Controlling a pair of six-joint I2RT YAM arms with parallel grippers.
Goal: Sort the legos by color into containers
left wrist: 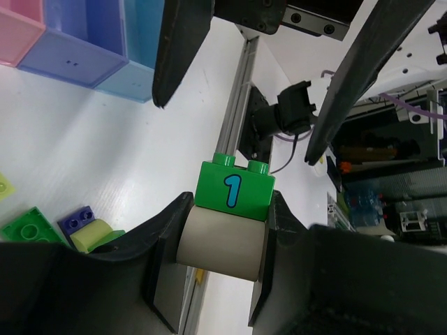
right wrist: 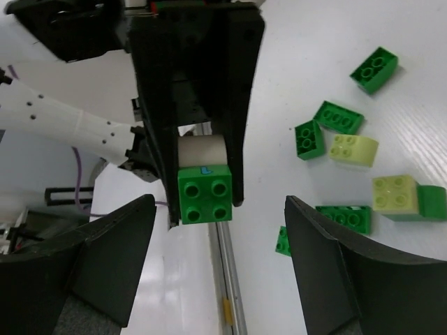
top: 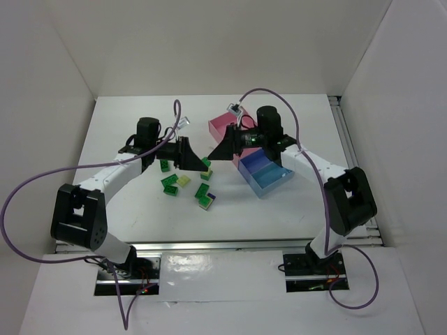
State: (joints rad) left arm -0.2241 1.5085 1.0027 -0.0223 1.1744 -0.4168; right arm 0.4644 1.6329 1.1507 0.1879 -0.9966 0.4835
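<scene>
My left gripper has the pale rounded piece, held above the table now. It will let go of it in the middle of the dark blue tray [top: 263, 161].
My left gripper [top: 198, 159] [left wrist: 229, 209] is shut on a lego made of a green brick with a blue "1" [left wrist: 234, 191] on a pale rounded piece [left wrist: 222, 243], held above the table. It also shows in the right wrist view [right wrist: 204, 199]. My right gripper [top: 215, 153] [right wrist: 218, 206] is open and empty, facing the held lego tip to tip. Its fingers [left wrist: 180, 49] stand apart just beyond the brick. Loose green [top: 170, 183], pale yellow-green [top: 184, 181] and dark blue [top: 211, 199] legos lie below the grippers. The trays sit to the right: pink [top: 225, 128], dark blue [top: 255, 165], light blue [top: 271, 181].
More loose legos show in the right wrist view: green ones [right wrist: 338, 116] and pale ones [right wrist: 395, 193]. White walls enclose the table on three sides. A metal rail [top: 349, 146] runs along the right edge. Purple cables loop over both arms.
</scene>
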